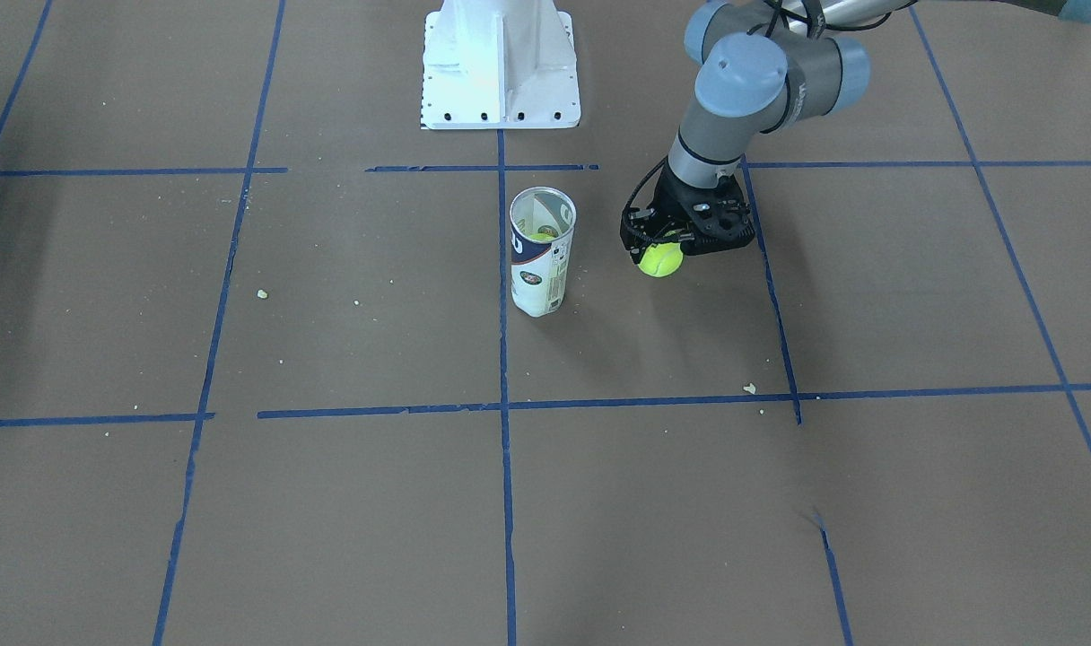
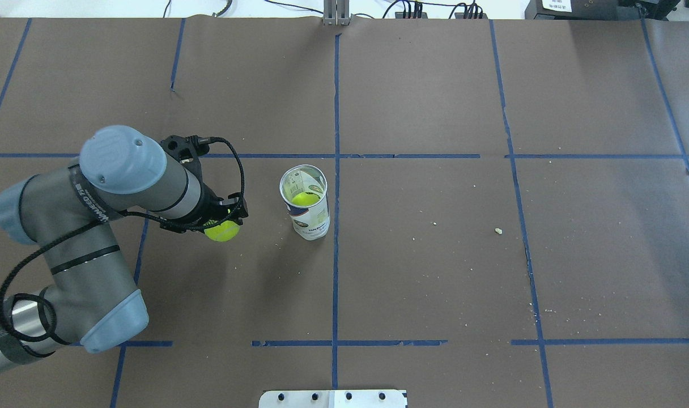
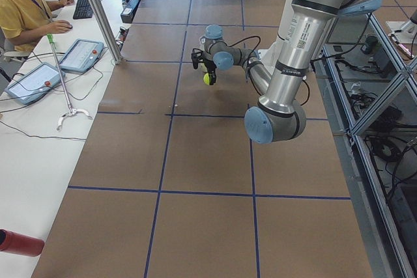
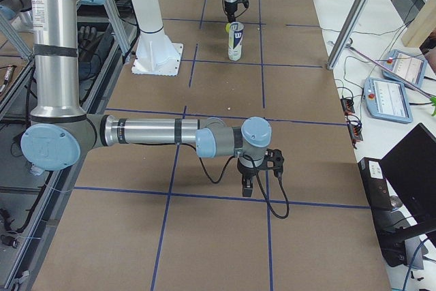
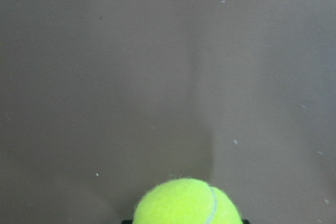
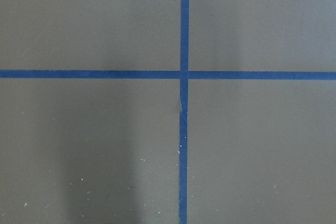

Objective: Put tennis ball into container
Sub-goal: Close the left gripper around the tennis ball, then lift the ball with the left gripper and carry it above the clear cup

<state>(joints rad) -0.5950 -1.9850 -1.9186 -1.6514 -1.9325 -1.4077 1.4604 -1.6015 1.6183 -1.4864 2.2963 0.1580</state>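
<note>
Next, I release the tennis ball from my left gripper in the container's opening (image 1: 548,217), above the second yellow ball inside.
My left gripper (image 1: 662,244) is shut on a yellow-green tennis ball (image 1: 660,260), which it holds clear of the table. The overhead view shows the ball (image 2: 222,231) left of the container (image 2: 309,218), about one can width away. The container (image 1: 538,269) is a clear can with a white and navy label, standing upright and open. A second yellow ball (image 2: 305,199) lies inside it. The left wrist view shows the held ball (image 5: 186,203) at the bottom edge over bare brown paper. My right gripper (image 4: 257,180) hangs low over the table far from the can; I cannot tell whether it is open or shut.
The white metal pedestal (image 1: 501,72) stands behind the can on the robot's side. Blue tape lines (image 1: 502,359) cross the brown table cover, and small crumbs (image 1: 749,388) lie scattered. An operator (image 3: 23,4) sits at the side desk.
</note>
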